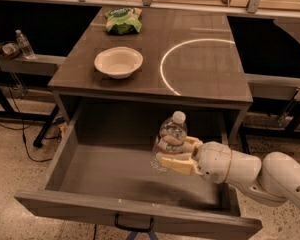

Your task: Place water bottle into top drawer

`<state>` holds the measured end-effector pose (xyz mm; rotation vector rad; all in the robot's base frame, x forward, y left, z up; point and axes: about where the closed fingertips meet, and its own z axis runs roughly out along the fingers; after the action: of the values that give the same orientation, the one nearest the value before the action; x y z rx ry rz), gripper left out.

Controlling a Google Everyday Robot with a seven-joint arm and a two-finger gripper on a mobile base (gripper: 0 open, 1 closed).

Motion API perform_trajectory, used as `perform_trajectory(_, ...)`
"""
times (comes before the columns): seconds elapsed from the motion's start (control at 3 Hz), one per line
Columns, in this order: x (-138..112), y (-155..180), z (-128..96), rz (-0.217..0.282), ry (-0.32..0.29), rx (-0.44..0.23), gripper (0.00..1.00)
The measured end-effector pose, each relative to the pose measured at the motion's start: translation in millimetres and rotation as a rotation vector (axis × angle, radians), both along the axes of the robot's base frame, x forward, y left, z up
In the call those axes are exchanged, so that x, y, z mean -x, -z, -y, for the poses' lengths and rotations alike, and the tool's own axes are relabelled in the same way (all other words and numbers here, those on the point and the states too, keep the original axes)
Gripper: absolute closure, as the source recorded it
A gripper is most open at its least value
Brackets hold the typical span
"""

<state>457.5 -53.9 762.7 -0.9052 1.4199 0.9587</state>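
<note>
Next, I let go of the water bottle near the middle of the drawer's bottom point(148, 169), in line with the black handle.
The top drawer point(65, 204) of the grey table stands pulled wide open, with a small black handle point(134, 225) on its front panel. My gripper point(179, 153) reaches in from the right and is shut on the water bottle point(168, 141), a clear ribbed bottle with a white cap. It holds the bottle upright over the right half of the drawer's inside, above the drawer floor. One finger lies across the bottle's front and hides part of its label.
On the table top stand a white bowl point(118, 61) and a green snack bag point(123, 20); a white ring point(162, 64) is marked at the right. A smaller clear bottle point(24, 44) stands on a shelf at the far left. Cables lie on the floor at left.
</note>
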Motion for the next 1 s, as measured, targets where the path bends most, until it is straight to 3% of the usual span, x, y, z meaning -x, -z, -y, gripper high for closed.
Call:
perform_trajectory(0.67, -7, 33, -28, 0.117, -0.020, 0.119, 1.00)
perform_trajectory(1.0, -14, 53, -43, 0.150, -0.054, 0.178, 1.00)
